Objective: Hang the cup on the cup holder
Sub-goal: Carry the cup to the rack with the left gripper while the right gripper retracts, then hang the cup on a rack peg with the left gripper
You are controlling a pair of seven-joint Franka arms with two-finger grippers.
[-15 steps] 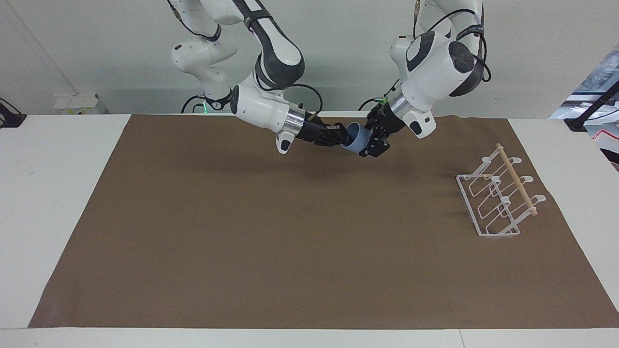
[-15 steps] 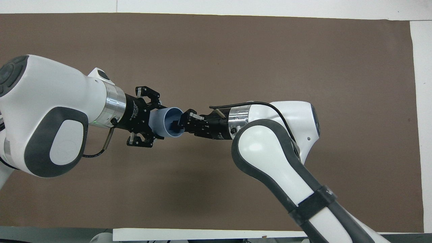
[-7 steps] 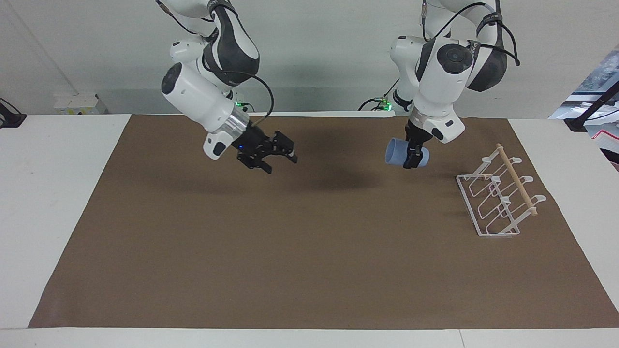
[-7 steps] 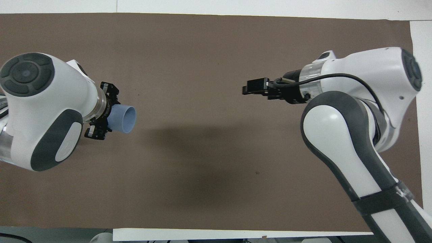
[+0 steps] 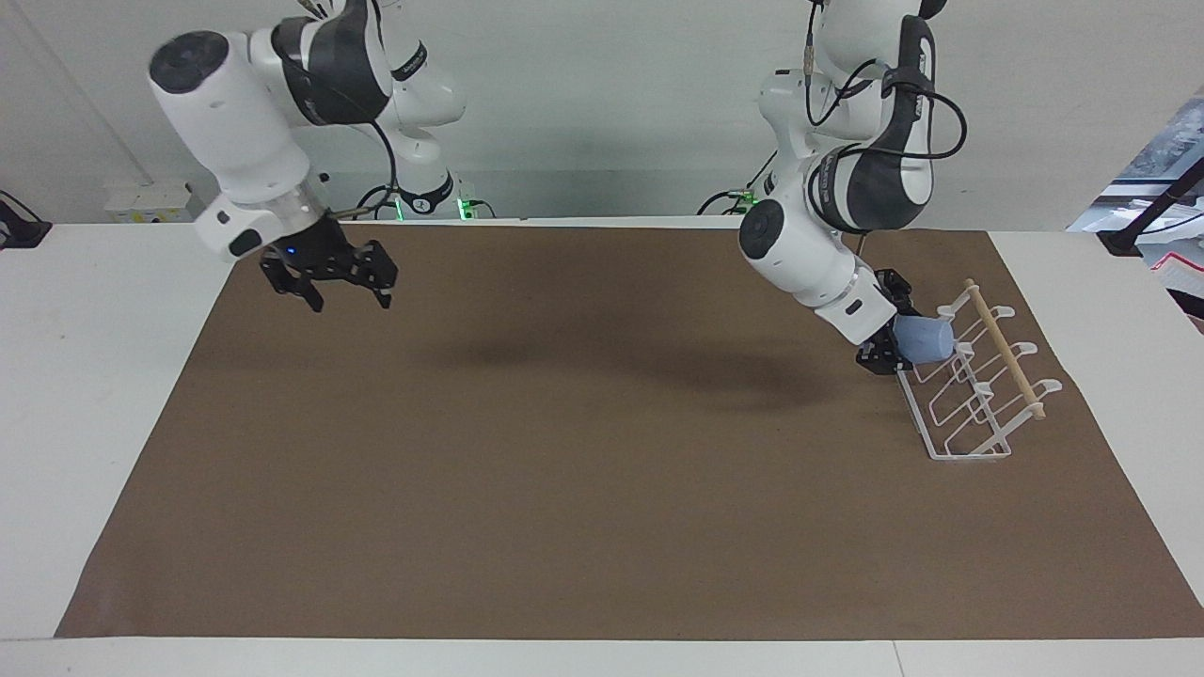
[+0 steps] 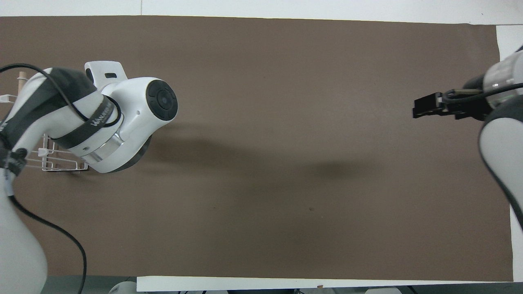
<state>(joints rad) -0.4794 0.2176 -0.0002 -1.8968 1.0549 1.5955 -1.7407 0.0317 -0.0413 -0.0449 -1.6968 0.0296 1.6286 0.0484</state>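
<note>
The light-blue cup will leave my left gripper on the pegs at the cup holder's end (image 6: 63, 102) farthest from the robots.
The light-blue cup (image 5: 928, 339) lies on its side in my left gripper (image 5: 894, 329), which is shut on it. The cup is held in the air by the white wire cup holder (image 5: 969, 414) with the wooden dowel (image 5: 1006, 350), not yet at its prongs. No prong is inside the cup. In the overhead view the left arm hides the cup and gripper; only part of the cup holder (image 6: 49, 163) shows. My right gripper (image 5: 350, 291) is open and empty, raised over the mat near its edge at the right arm's end, and also shows in the overhead view (image 6: 423, 108).
A brown mat (image 5: 564, 470) covers most of the white table (image 5: 94, 376). The cup holder stands on the mat near its edge at the left arm's end.
The right gripper let go of the cup in mid-air and drew back to its own end. The left gripper carried the cup from the table's middle to the cup holder.
</note>
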